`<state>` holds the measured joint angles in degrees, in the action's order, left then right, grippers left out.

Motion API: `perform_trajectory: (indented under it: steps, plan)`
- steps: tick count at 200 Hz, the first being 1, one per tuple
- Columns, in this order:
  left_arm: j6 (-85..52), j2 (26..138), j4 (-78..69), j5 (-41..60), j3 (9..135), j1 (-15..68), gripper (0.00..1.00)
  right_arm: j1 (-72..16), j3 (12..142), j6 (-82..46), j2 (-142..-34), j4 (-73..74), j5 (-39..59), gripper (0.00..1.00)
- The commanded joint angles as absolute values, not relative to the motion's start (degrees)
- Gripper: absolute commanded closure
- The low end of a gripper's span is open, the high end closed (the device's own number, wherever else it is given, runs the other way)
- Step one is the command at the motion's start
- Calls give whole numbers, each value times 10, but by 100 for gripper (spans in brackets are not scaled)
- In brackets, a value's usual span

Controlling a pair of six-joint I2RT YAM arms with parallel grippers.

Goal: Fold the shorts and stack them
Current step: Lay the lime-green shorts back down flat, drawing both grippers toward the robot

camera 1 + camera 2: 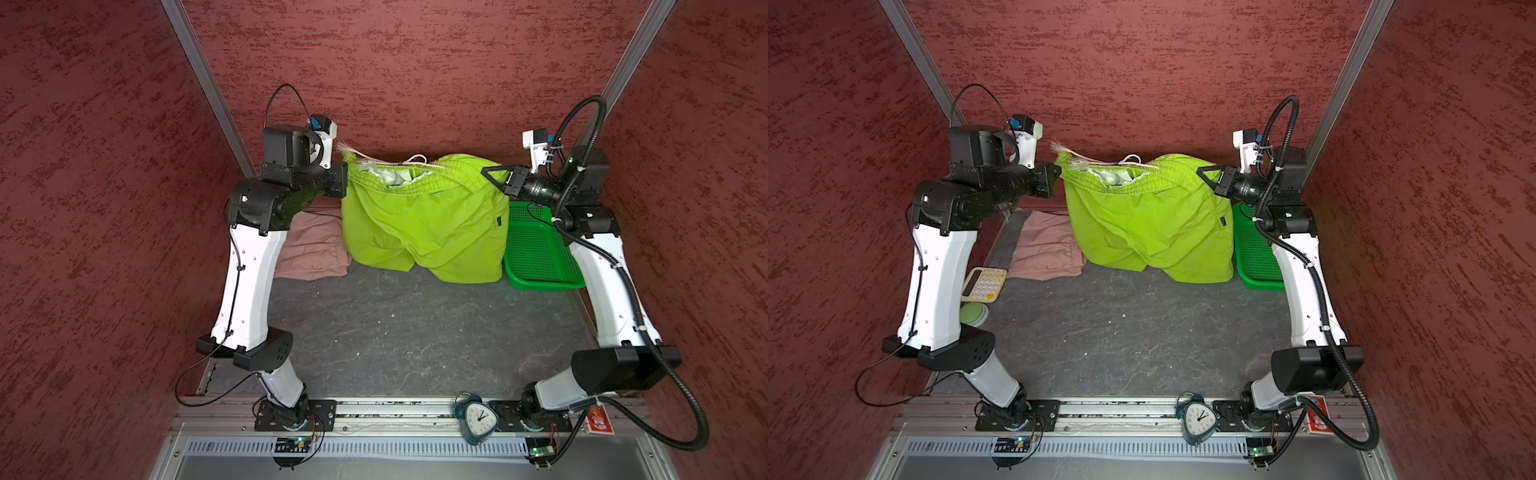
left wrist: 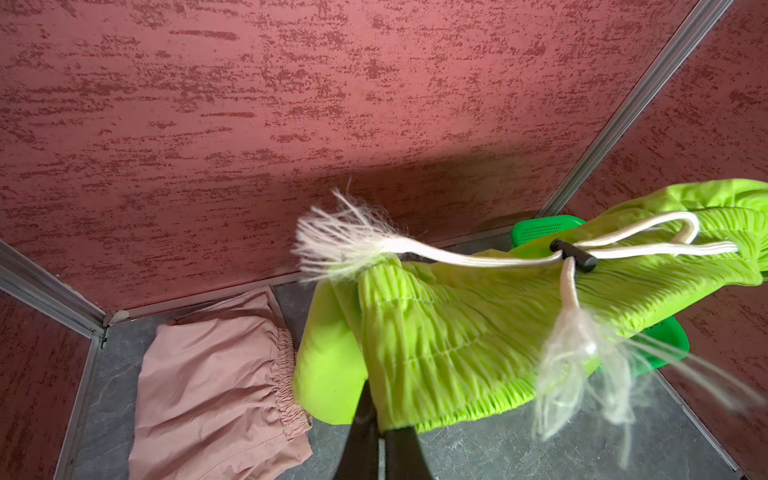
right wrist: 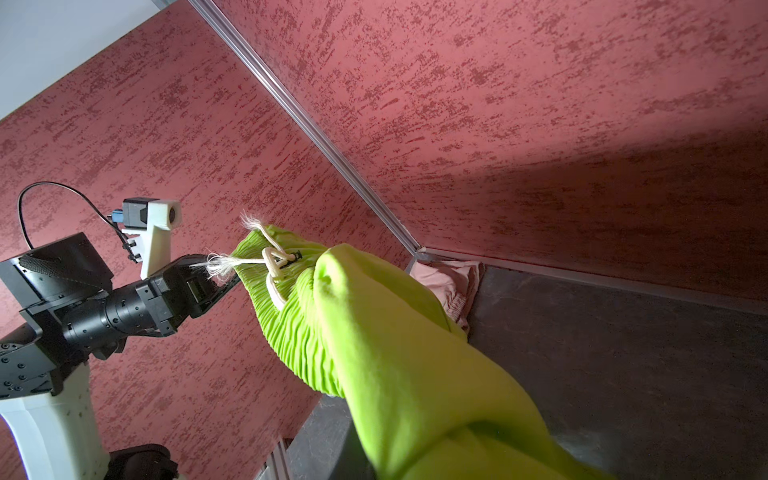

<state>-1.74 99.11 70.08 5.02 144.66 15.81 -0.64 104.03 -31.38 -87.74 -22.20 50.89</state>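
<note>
Next, my left gripper lets go of its waistband corner on the bare dark table just in front [image 1: 332,325] of the dusty pink shorts.
The lime green shorts [image 1: 424,224] [image 1: 1150,224] hang by the waistband between my two grippers, leg hems clear above the dark table. My left gripper [image 1: 345,168] [image 2: 380,419] is shut on the waistband's left corner. At the right corner my right gripper [image 1: 485,170] [image 1: 1200,171] is shut on the waistband; in the right wrist view green cloth [image 3: 395,353] covers its jaws. A white frayed drawstring [image 2: 345,245] with a black toggle [image 2: 575,253] lies across the waistband. The dusty pink shorts [image 1: 316,245] [image 2: 216,374] lie folded on the table at the back left, under my left arm.
A green perforated basket [image 1: 536,249] stands at the back right, below my right wrist. A calculator [image 1: 984,284] and a round green thing [image 1: 973,313] lie by the left edge. A teal alarm clock [image 1: 478,419] sits on the front rail. Red walls close in on three sides.
</note>
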Motion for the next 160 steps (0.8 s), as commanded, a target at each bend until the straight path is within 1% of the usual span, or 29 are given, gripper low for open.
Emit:
perform_trajectory:
  steps: [1,10,20,39,55,65,77,85,93,107,111,115,122,137,145,160]
  plan:
    - [-37,1025,780,63,1464,130,100,0,1073,-312,-905,-244,483,100]
    - [-41,1043,783,82,1460,122,100,-1,1081,-320,-932,-224,490,100]
    - [-41,1068,776,103,1462,119,100,-2,1102,-327,-966,-208,476,100]
    - [-28,1115,717,115,1467,118,100,-2,1162,-345,-1035,-159,491,100]
    - [-25,1162,661,139,1503,107,100,0,1274,-343,-1124,-176,499,100]
    - [-34,1189,625,145,1526,100,100,0,1379,-344,-1187,-203,502,100]
    - [-39,1203,561,182,1528,89,100,2,1511,-370,-1267,-210,520,100]
    - [-39,1207,519,193,1531,83,100,6,1587,-414,-1315,-181,536,100]
    - [-27,1206,486,202,1537,80,100,13,1625,-492,-1348,-94,564,100]
    - [-9,1194,439,172,1542,78,100,27,1619,-616,-1366,75,586,100]
    - [-6,1188,428,172,1542,76,100,30,1614,-631,-1365,97,588,100]
    - [-8,1183,418,169,1542,73,100,32,1614,-628,-1362,88,584,100]
    - [-18,1174,406,168,1542,66,100,34,1613,-592,-1350,39,581,100]
    - [-37,1158,405,178,1539,54,100,29,1579,-469,-1304,-87,575,100]
    - [-34,1150,416,177,1534,54,100,25,1537,-413,-1269,-138,564,100]
    - [-14,1126,425,171,1489,60,100,18,1424,-310,-1195,-185,533,100]
